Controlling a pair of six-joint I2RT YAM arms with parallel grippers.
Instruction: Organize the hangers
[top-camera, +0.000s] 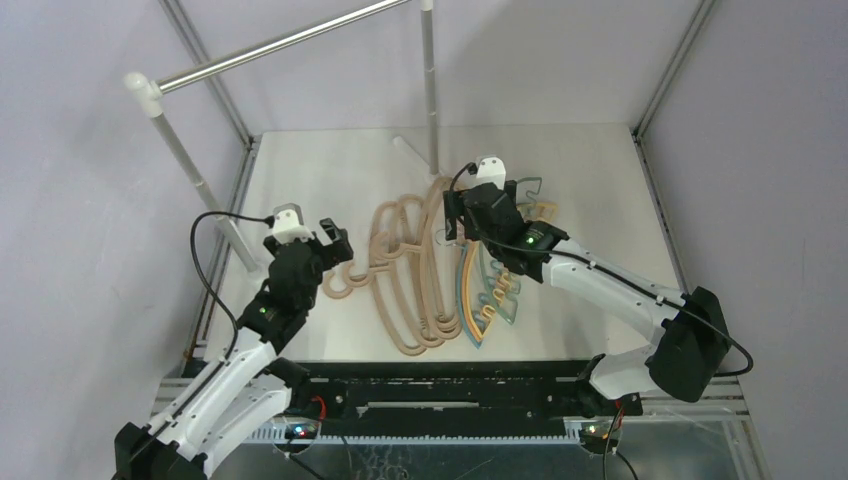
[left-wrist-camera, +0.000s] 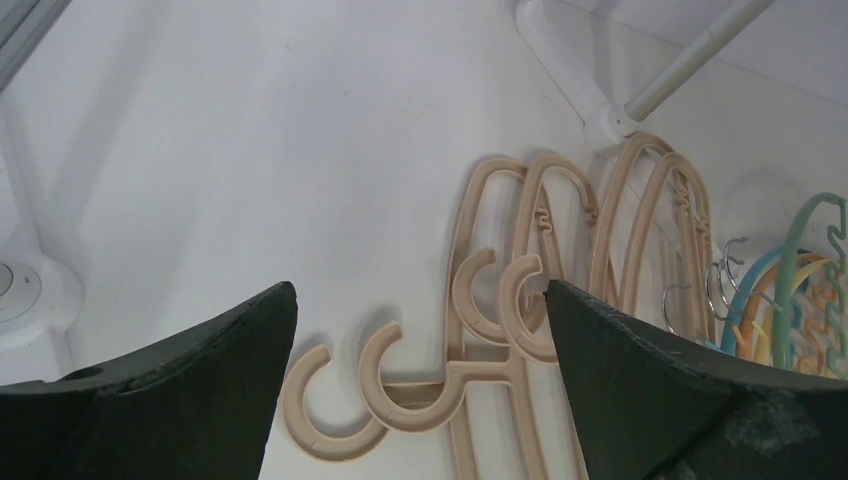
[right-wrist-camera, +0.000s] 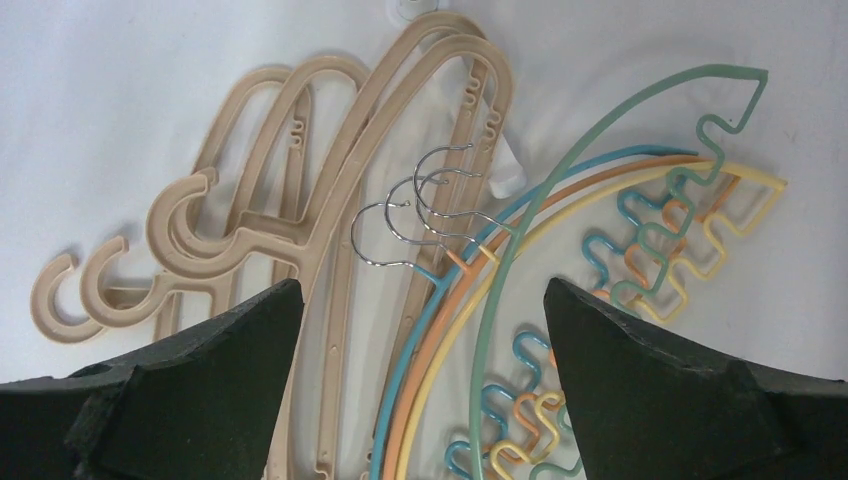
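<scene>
My right gripper is to go to the green hanger next. It should grab the smooth curved bar (top-camera: 484, 279) (right-wrist-camera: 475, 448) between the hanger's metal hook and its near end.
Several thick beige hangers (top-camera: 410, 270) lie overlapped on the white table, their rounded hooks (top-camera: 345, 285) pointing left. Thin blue, orange, yellow and green hangers (top-camera: 490, 300) lie just right of them, partly under the right arm. My left gripper (top-camera: 335, 238) is open and empty above the beige hooks (left-wrist-camera: 470, 370), which show between its fingers (left-wrist-camera: 417, 288). My right gripper (top-camera: 452, 220) is open and empty over the seam between both piles. In the right wrist view (right-wrist-camera: 422, 283) the thin hangers (right-wrist-camera: 560, 200) with metal hooks (right-wrist-camera: 440, 190) lie beside the beige ones (right-wrist-camera: 330, 190).
A silver rail (top-camera: 280, 45) on white poles (top-camera: 430, 80) stands at the back left, with a second pole (top-camera: 185, 160) near the left arm. The back pole's foot rests on the table by the hanger tops, the other's at the table's left edge. Metal frame posts (top-camera: 665, 75) edge the table.
</scene>
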